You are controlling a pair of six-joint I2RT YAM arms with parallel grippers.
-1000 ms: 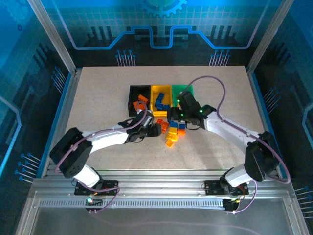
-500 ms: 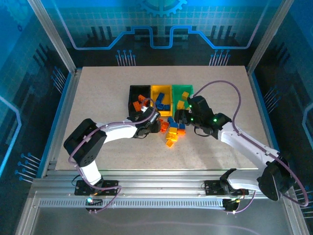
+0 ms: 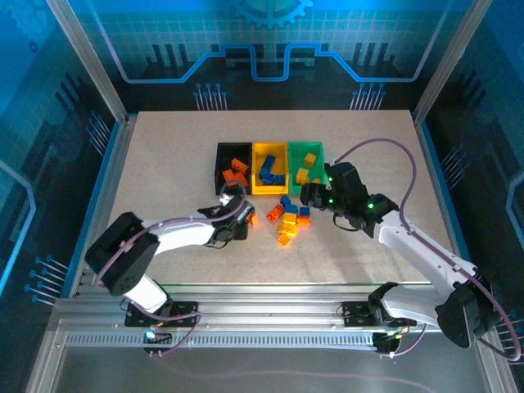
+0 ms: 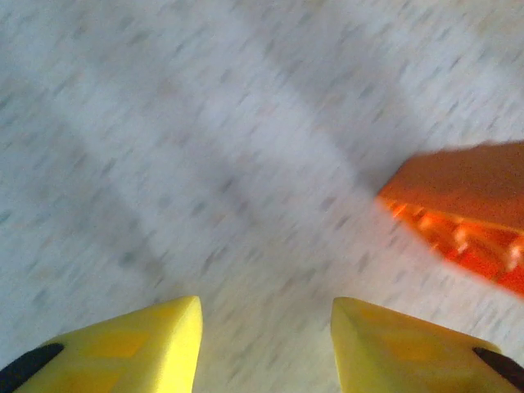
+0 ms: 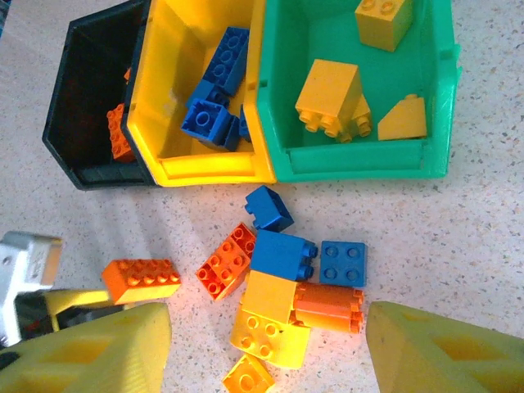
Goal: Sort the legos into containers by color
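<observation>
Next, I open my left gripper wider, move it over and grab the lone orange lego by its long sides (image 5: 154,292), because the lego is outside the narrow gap between its fingers.
Three bins stand side by side: black (image 3: 233,168) (image 5: 90,98) with orange legos, yellow (image 3: 270,168) (image 5: 205,169) with blue legos (image 5: 217,90), green (image 3: 305,164) (image 5: 352,160) with yellow legos (image 5: 327,94). In front of them lies a loose pile of blue, orange and yellow legos (image 3: 286,221) (image 5: 282,254). My right gripper (image 3: 309,196) (image 5: 270,352) hangs open above the pile, nothing between its fingers. My left gripper (image 3: 241,223) (image 4: 266,327) is low over bare table, jaws apart and empty. A lone orange lego (image 3: 251,218) (image 4: 467,205) (image 5: 141,281) lies just ahead of it to the right.
The speckled table (image 3: 164,164) has free room left, right and in front of the pile. A metal frame and blue walls (image 3: 90,90) ring the table.
My left gripper has drawn back left from the pile and its jaws have narrowed. The right arm has swung right, its gripper shifting only a little and staying by the green bin's front.
</observation>
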